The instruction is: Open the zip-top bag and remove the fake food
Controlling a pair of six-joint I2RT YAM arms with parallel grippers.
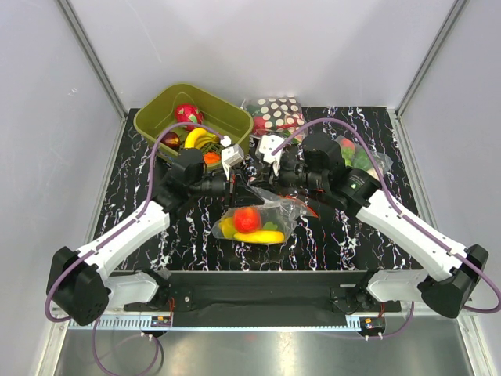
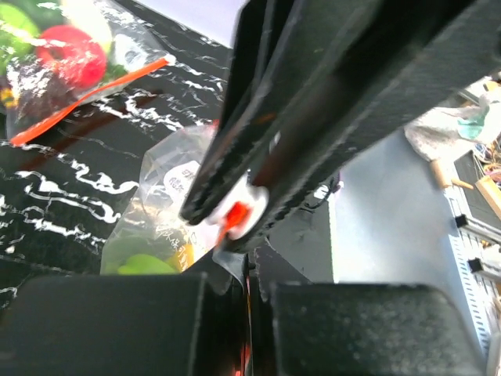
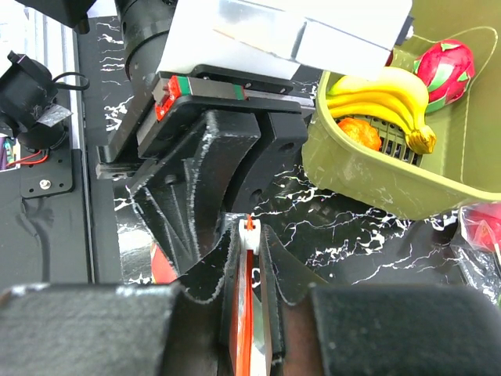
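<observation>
The robot's left gripper pinches clear film below the bag's slider, so it should open and take the bag close against the bag's orange-red strip point(image 2: 236, 215) before pulling.
The zip-top bag point(image 1: 258, 219) hangs just above the middle of the table, clear and crinkled. Fake food shows through it: a red round fruit point(image 1: 247, 218), a yellow banana point(image 1: 263, 236) and a green piece point(image 2: 145, 265). Both grippers meet at its top edge. My left gripper point(image 1: 237, 186) is shut on the bag's edge, and the orange-red strip point(image 2: 250, 352) shows between its fingers. My right gripper point(image 3: 249, 243) faces it, shut on the orange-red zip strip point(image 3: 245, 329) at the white slider point(image 3: 248, 234). The slider point(image 2: 235, 213) also shows in the left wrist view.
An olive-green bin point(image 1: 156, 117) at the back left holds bananas point(image 1: 200, 139) and a dragon fruit point(image 1: 186, 113). A polka-dot bag point(image 1: 275, 113) lies behind the grippers. A bag of green and red vegetables point(image 1: 356, 154) lies at the right, under the right arm.
</observation>
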